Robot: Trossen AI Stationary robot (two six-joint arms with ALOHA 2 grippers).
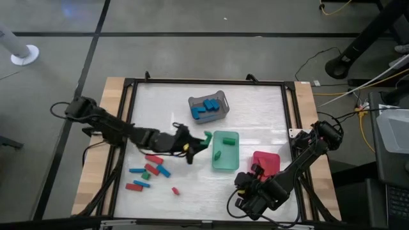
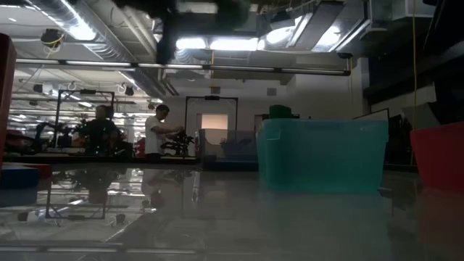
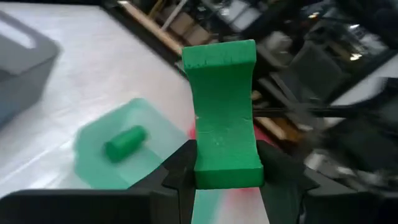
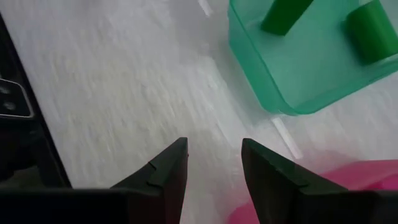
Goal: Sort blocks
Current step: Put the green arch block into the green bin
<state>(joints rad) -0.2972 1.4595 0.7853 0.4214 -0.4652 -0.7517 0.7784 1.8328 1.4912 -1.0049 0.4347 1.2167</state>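
Observation:
The green block, now held just beside the green tray's corner, will be let go by my left gripper in the near half of the green tray [image 1: 229, 159], beside the small block.
My left gripper [image 1: 199, 143] reaches in from the table's left and is shut on a green block [image 1: 207, 136] just beside the green tray's [image 1: 225, 163] left far corner. Two green blocks [image 1: 218, 154] lie in that tray; one shows as a cylinder [image 3: 124, 143] in the left wrist view. Several red, blue and green blocks [image 1: 153, 169] lie loose on the table, left of the tray. My right gripper [image 4: 214, 146] is open, low over the table near the near edge [image 1: 245, 186], between the green tray [image 4: 298, 81] and the red tray [image 4: 348, 186]. My left gripper pinches the green block between its two fingers by the end nearest the wrist [image 3: 227, 171]. The fingers [image 3: 180, 168] sit on its two opposite side faces. The block has waisted sides and sticks out forward past the fingertips, lifted clear of the table, with the green tray [image 3: 93, 155] below it.
A grey bin [image 1: 220, 99] with blue blocks [image 1: 203, 110] stands toward the far edge. The red tray [image 1: 266, 162] sits right of the green tray. In the low view the green tray [image 2: 322, 156] and red tray [image 2: 438, 156] stand ahead; people stand in the room behind.

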